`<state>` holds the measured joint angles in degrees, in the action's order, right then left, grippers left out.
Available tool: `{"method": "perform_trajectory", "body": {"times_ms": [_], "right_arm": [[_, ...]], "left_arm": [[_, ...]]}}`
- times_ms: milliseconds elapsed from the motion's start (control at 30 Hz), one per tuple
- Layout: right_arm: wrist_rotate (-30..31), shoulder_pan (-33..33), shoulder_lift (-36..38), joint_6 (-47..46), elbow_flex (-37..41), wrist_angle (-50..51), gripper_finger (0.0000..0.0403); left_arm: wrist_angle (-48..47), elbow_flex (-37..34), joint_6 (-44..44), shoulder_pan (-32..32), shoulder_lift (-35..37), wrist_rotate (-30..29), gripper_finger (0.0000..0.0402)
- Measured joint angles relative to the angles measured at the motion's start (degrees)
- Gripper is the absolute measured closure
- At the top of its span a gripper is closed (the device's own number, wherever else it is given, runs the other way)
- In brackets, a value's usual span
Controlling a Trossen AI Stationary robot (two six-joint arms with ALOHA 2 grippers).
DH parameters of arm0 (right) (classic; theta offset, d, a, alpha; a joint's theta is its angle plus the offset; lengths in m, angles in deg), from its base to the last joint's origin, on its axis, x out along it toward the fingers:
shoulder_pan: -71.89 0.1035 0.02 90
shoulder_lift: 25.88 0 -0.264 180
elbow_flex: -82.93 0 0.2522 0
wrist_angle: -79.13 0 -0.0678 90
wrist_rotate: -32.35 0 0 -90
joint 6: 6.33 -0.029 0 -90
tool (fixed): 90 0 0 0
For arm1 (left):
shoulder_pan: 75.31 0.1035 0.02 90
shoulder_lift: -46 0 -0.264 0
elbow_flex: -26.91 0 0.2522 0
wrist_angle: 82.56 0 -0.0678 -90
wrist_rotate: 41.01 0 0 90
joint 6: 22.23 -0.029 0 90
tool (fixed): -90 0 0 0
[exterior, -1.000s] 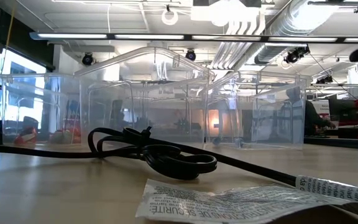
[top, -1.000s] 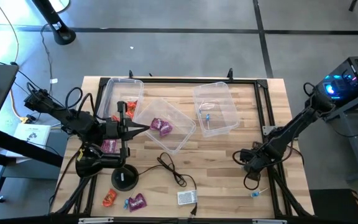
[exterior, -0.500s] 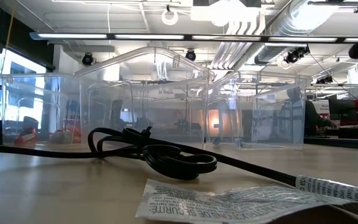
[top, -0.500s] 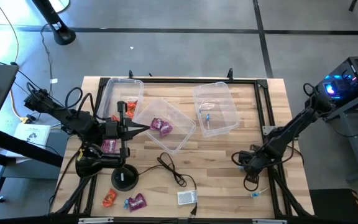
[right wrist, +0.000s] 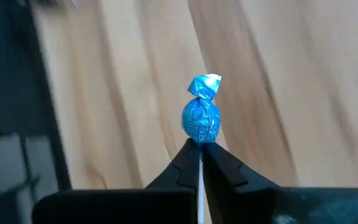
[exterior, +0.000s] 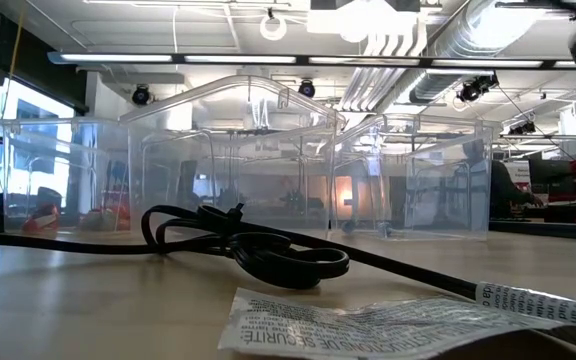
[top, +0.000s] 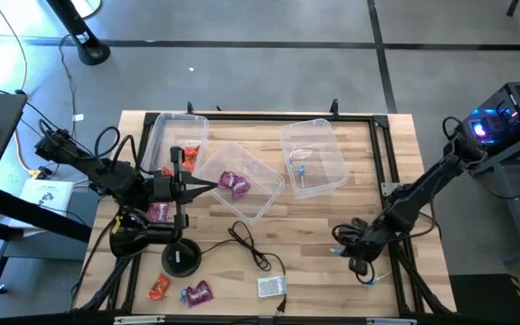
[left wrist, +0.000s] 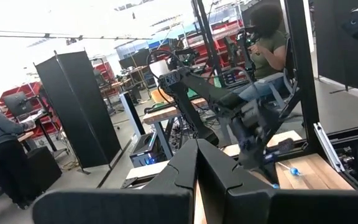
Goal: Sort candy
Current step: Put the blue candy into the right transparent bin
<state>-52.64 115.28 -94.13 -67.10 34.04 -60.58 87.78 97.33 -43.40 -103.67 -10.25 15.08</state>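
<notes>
I should release the light blue wrapped candy from my right gripper in the clear bin (top: 297, 156), just beyond the blue candy there.
My right gripper (top: 343, 249) is low over the table's near right part, shut on a light blue wrapped candy on a white stick (right wrist: 201, 118). My left gripper (top: 211, 183) is shut and empty, level, pointing toward the table's right beside the tilted middle bin (top: 242, 181). Purple candy (top: 234, 183) lies in that bin, orange-red candy (top: 177, 162) in the left bin, and blue candy (top: 301, 171) in the right bin (top: 312, 155). Loose candy lies near the front left edge: orange (top: 158, 287), blue (top: 183, 295) and purple (top: 199, 292). More purple candy (top: 159, 212) lies under my left arm. My right gripper pinches the candy's white stick (right wrist: 199, 163) between its two fingertips, just below the blue wrapped head. The head stands out beyond the fingertips, over the wooden table top. Whether it touches the table I cannot tell.
A black cable (top: 246, 244) runs to a small white label (top: 272, 286) near the front edge. A black round base (top: 181, 259) stands at the front left. A printed wrapper (exterior: 368, 325) lies in front of the low camera. People sit beyond the table (left wrist: 266, 37).
My right gripper has gone toward the table's near edge and a little toward its left, staying low over the wood. My left arm has kept still.
</notes>
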Motion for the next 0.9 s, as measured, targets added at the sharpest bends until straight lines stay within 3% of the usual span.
{"method": "perform_trajectory", "body": {"times_ms": [300,400,500,733,833,900], "right_arm": [[37.6,-5.0,0.1,24.7,-12.1,0.0,0.0402],[46.4,-9.3,0.1,30.6,-12.9,-0.4,0.0402],[49.8,-15.0,0.1,33.9,-12.9,-0.5,0.0402],[50.0,-28.1,0.1,36.5,-12.8,-1.0,0.0402],[48.4,-32.2,0.1,34.1,-12.8,-1.0,0.0399],[44.3,-34.8,0.1,32.5,-12.8,-1.1,0.0388]], "left_arm": [[0.0,0.0,-1.5,0.0,0.0,-0.3,0.0402],[0.0,0.0,-1.4,0.0,0.0,-0.4,0.0402],[0.0,0.0,-1.5,0.0,0.0,-0.4,0.0402],[-1.6,0.0,-1.4,0.0,0.0,-0.4,0.0402],[-3.1,0.0,-0.4,0.0,0.0,-0.4,0.0401],[-4.0,0.0,-0.1,0.0,0.0,-0.4,0.0402]]}}
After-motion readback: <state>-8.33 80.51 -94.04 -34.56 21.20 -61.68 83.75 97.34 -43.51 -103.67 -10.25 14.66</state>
